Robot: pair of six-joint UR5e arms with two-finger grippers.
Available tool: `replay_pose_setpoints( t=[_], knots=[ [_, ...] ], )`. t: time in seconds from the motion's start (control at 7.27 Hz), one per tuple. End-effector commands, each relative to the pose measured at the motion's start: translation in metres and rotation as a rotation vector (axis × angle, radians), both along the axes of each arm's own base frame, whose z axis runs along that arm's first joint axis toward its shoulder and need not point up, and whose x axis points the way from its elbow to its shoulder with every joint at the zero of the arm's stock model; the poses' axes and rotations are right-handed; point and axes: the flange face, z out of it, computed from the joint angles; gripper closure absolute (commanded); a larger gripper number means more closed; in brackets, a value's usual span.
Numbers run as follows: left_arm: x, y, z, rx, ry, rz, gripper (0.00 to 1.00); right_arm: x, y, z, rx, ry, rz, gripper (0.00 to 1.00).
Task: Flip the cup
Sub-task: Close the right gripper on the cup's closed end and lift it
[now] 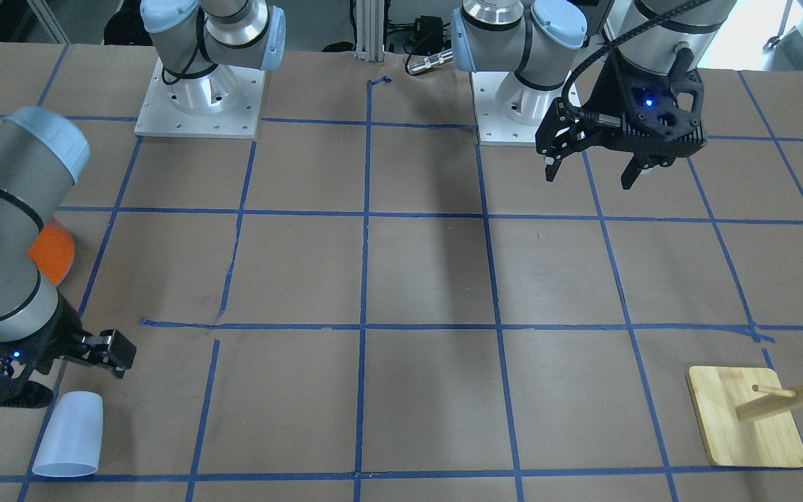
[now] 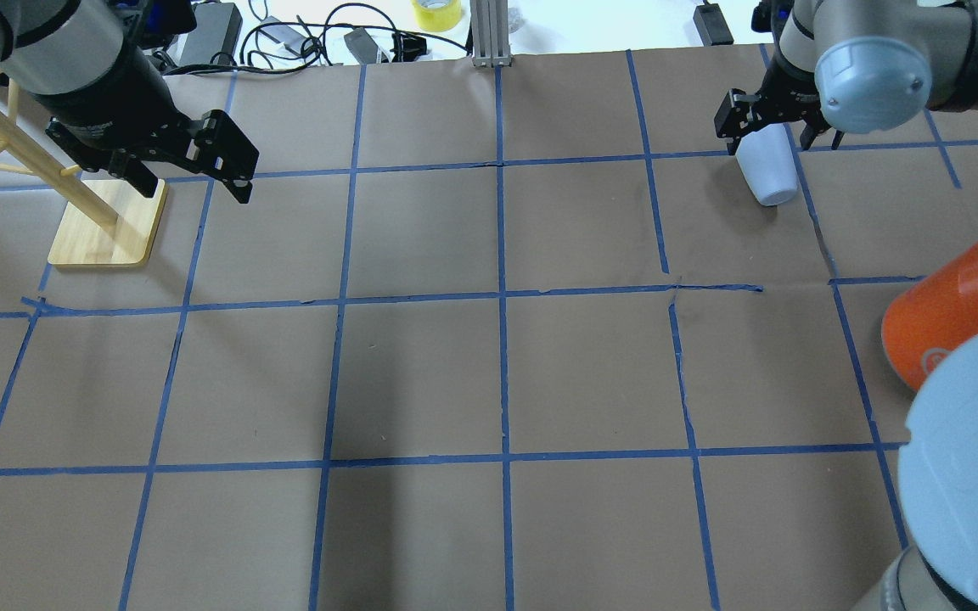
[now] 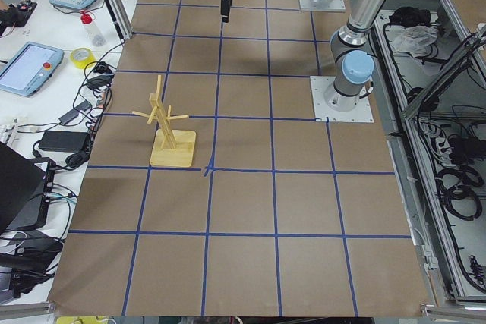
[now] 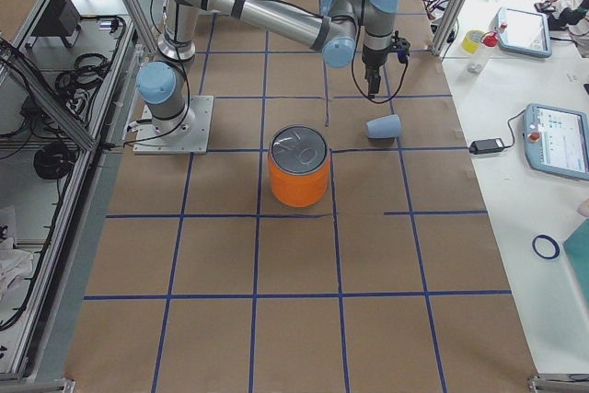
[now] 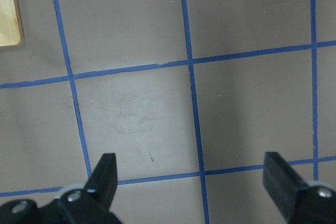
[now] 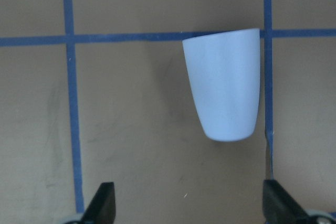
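Note:
The cup will be gripped by my right gripper across the middle of the cup's body (image 1: 72, 434) (image 6: 226, 90), between its narrow bottom and its wide rim.
The pale blue-white cup (image 1: 67, 434) lies on its side on the brown paper near a blue tape line. It also shows in the overhead view (image 2: 767, 170), the exterior right view (image 4: 384, 127) and the right wrist view (image 6: 224, 85), where its wide rim points away from the fingers. My right gripper (image 1: 60, 376) is open and empty, hovering just beside and above the cup (image 2: 773, 123); its fingertips (image 6: 103, 203) stand apart from the cup. My left gripper (image 1: 590, 174) is open and empty, raised above bare paper (image 5: 190, 174).
A large orange cylinder (image 4: 299, 167) with a silver top stands near the right arm (image 2: 939, 327). A wooden peg stand (image 1: 746, 418) on a square base sits at the far left corner (image 2: 107, 225). Cables and a tape roll (image 2: 436, 13) lie past the far edge.

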Motion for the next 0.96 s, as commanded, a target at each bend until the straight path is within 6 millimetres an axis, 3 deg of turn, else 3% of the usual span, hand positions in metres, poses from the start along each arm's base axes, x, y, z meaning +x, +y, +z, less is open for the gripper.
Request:
replay_pose_setpoints(
  t=[0.0,0.14,0.41,0.83],
  knots=[
    [0.0,0.0,0.0,-0.001,0.001,0.0,0.0,-0.02,-0.019,-0.041,-0.016,0.007,0.034,0.0],
    [0.0,0.0,0.0,-0.001,0.001,0.0,0.0,-0.024,-0.025,-0.059,-0.019,0.011,0.036,0.0],
    [0.0,0.0,0.0,-0.001,0.001,0.0,0.0,-0.034,-0.033,-0.075,-0.049,0.021,0.041,0.0],
    [0.0,0.0,0.0,-0.001,0.001,0.0,0.0,-0.062,-0.04,-0.11,-0.042,0.02,0.034,0.0]
  ],
)
